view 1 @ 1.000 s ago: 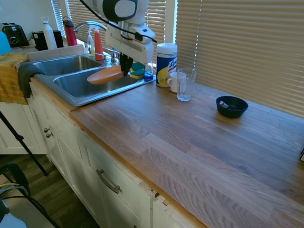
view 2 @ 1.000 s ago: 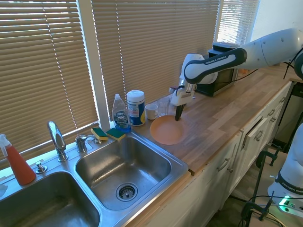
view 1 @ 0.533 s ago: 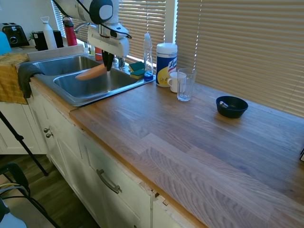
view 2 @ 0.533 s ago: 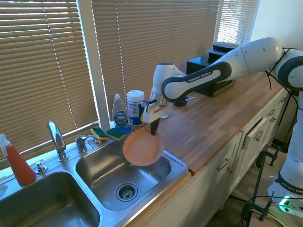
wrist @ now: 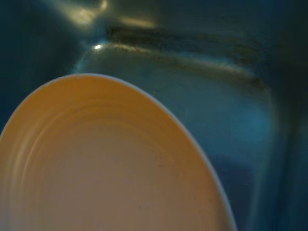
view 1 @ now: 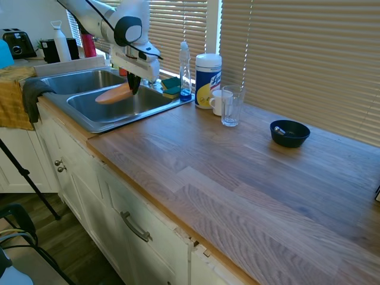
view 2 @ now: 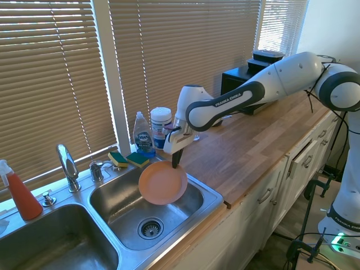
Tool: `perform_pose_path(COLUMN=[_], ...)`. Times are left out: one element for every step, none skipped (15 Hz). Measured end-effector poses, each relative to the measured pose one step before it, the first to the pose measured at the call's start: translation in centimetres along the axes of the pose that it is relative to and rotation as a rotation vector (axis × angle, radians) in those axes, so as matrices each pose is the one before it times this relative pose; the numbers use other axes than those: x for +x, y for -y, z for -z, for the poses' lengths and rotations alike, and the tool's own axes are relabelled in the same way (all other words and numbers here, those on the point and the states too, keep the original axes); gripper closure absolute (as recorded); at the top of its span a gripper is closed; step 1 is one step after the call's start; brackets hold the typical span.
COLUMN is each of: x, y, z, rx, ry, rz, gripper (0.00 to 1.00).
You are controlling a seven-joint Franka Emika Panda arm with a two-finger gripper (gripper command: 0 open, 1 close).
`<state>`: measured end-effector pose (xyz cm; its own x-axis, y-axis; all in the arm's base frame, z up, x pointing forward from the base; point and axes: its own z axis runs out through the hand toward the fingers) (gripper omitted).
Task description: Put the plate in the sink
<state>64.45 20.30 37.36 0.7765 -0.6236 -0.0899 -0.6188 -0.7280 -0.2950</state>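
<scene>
My gripper should release the plate low in the near basin (view 1: 113, 113), close to the side of the basin above the cabinet doors.
The round peach-orange plate (view 2: 162, 183) hangs tilted over the near basin of the stainless steel sink (view 2: 197, 209), above the drain. My gripper (view 2: 175, 162) is shut on the plate's rim on the counter side. From the other side the plate (view 1: 114, 93) shows edge-on over the basin, held by the gripper (view 1: 134, 88), with the sink (view 1: 80, 116) below. The wrist view is filled by the plate (wrist: 101, 163) with the basin's steel wall behind it.
Two sponges (view 2: 127, 159), a dish soap bottle (view 2: 143, 135) and a wipes canister (view 2: 161, 127) line the sink's back rim beside the faucet (view 2: 67, 166). A red spray bottle (view 2: 21, 194) stands further along. A mug, a glass (view 1: 230, 105) and a dark bowl (view 1: 289, 132) sit on the wooden counter.
The arm carried the plate from the counter edge out over the near basin, then lowered it slightly towards the basin in the last half second. The grip has stayed shut.
</scene>
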Motion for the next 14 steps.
perform_pose_path(x=[-0.297, -0.246, -0.111, 0.046, 0.087, 0.136, 0.163, 0.278, 0.284, 0.265, 0.271, 0.293, 0.341, 0.373], y=[1.224, 1.184, 0.944, 0.765, 0.651, 0.485, 0.427, 0.328, 0.254, 0.136, 0.12, 0.06, 0.03, 0.024], z=[-1.241, -1.034, -0.993, -0.988, -1.142, -1.212, -1.321, -1.331, -1.252, -1.162, -1.064, -0.936, -0.785, -0.664], rx=[0.0024, 0.00057, -0.00387, -0.00578, -0.00794, -0.00845, -0.0088, -0.00807, -0.01064, -0.01189, -0.00903, -0.0088, -0.00652, -0.00441], ry=[0.00729, 0.00453, 0.00554, 0.002, -0.00116, 0.00036, 0.00083, 0.00058, 0.00068, 0.00665, 0.0075, 0.0061, 0.00288, 0.00218], rz=[0.0088, 0.00413, -0.00179, -0.00641, -0.01053, -0.01075, -0.01176, -0.01104, -0.00872, -0.00556, -0.00507, -0.00766, -0.00746, -0.00473], gripper=[1.0, 1.0, 1.0, 1.0, 1.0, 1.0, 1.0, 1.0, 1.0, 1.0, 1.0, 1.0, 0.0, 0.0])
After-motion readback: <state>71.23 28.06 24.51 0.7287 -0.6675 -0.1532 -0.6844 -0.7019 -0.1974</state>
